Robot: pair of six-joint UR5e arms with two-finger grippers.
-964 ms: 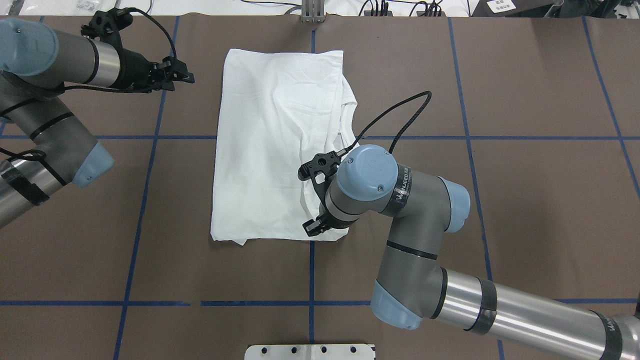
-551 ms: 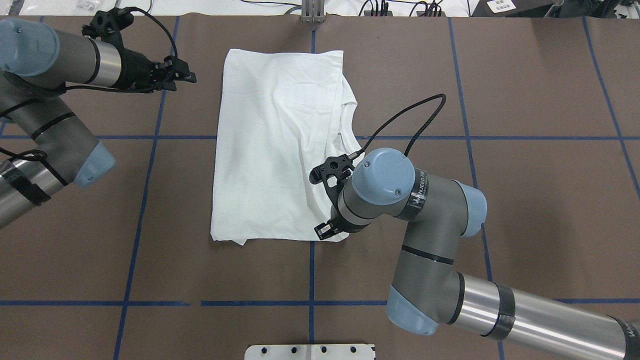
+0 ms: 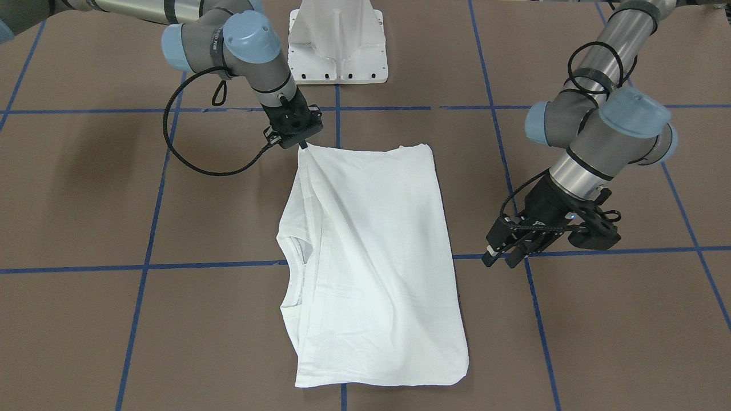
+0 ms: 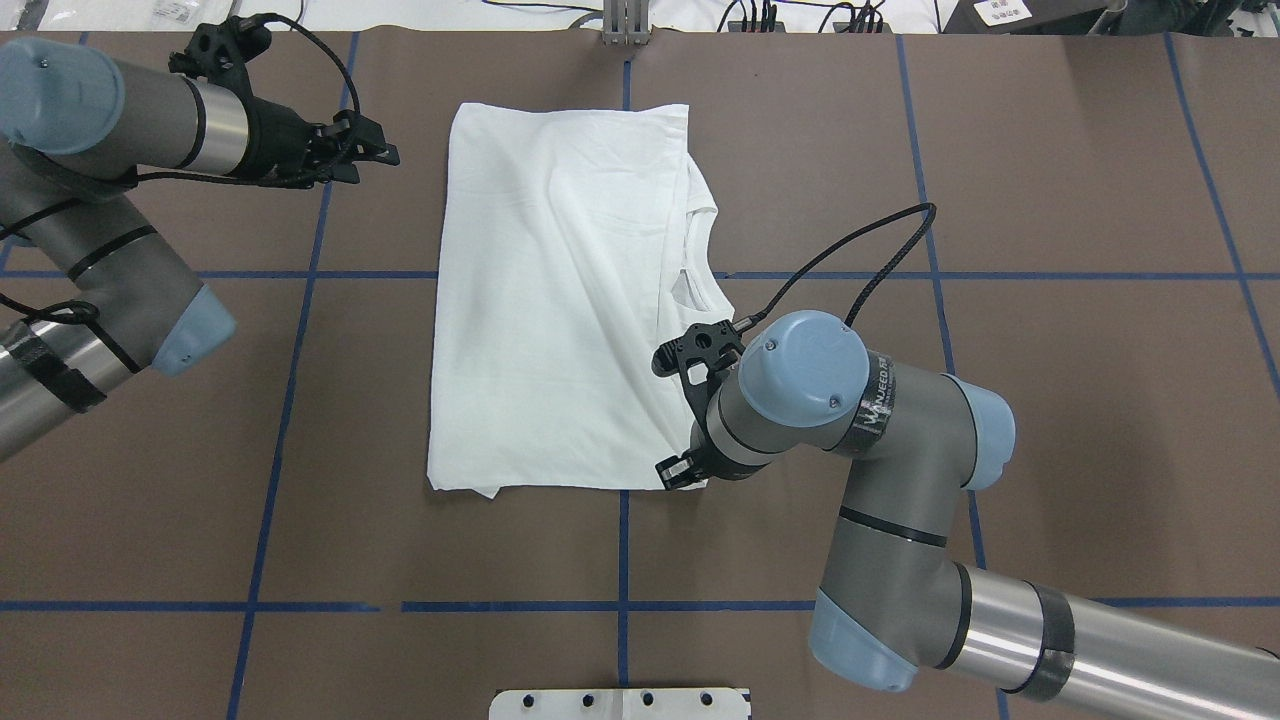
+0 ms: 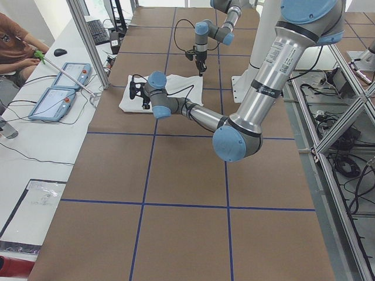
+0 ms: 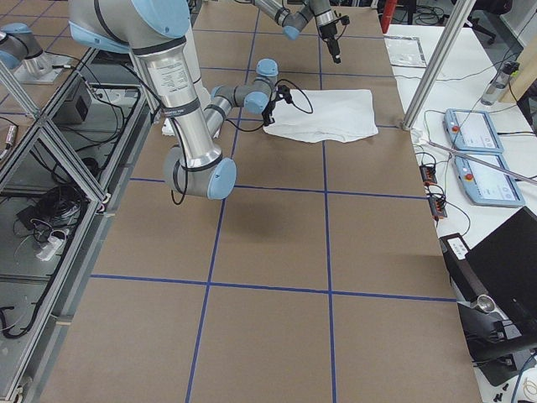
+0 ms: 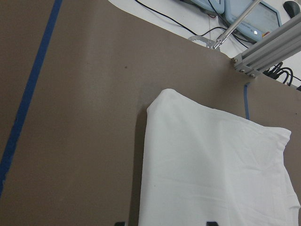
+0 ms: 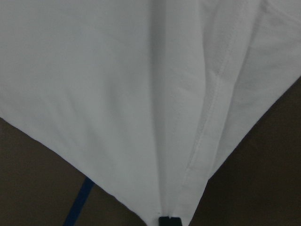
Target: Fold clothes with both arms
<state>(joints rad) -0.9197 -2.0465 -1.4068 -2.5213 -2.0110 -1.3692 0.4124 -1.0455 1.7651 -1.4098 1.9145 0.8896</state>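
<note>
The robot's right gripper pinches just the tip of the shirt's near corner, so it should open, turn, and grip the layered cloth farther in before folding [image 3: 309,164].
The white T-shirt [image 4: 550,300] lies folded lengthwise on the brown table, with its collar [image 4: 695,255] at the right fold. It also shows in the front-facing view [image 3: 377,257]. My right gripper [image 4: 680,470] is shut on the shirt's near right corner and holds it pulled taut just above the table [image 3: 301,145]. The right wrist view shows the cloth [image 8: 117,94] fanning out from the closed fingertips [image 8: 169,220]. My left gripper [image 4: 385,152] hovers left of the shirt's far left corner, open and empty [image 3: 497,258]. That corner [image 7: 162,96] shows in the left wrist view.
The white pedestal base [image 3: 337,40] stands at the robot's side of the table. Blue tape lines [image 4: 290,380] cross the brown cover. An aluminium post [image 4: 625,25] and cables sit at the far edge. Teach pendants [image 6: 478,134] lie beyond it.
My right gripper has moved right and toward the robot with the shirt's corner, drawing the near right edge outward and flattening it. The left gripper has edged slightly right.
</note>
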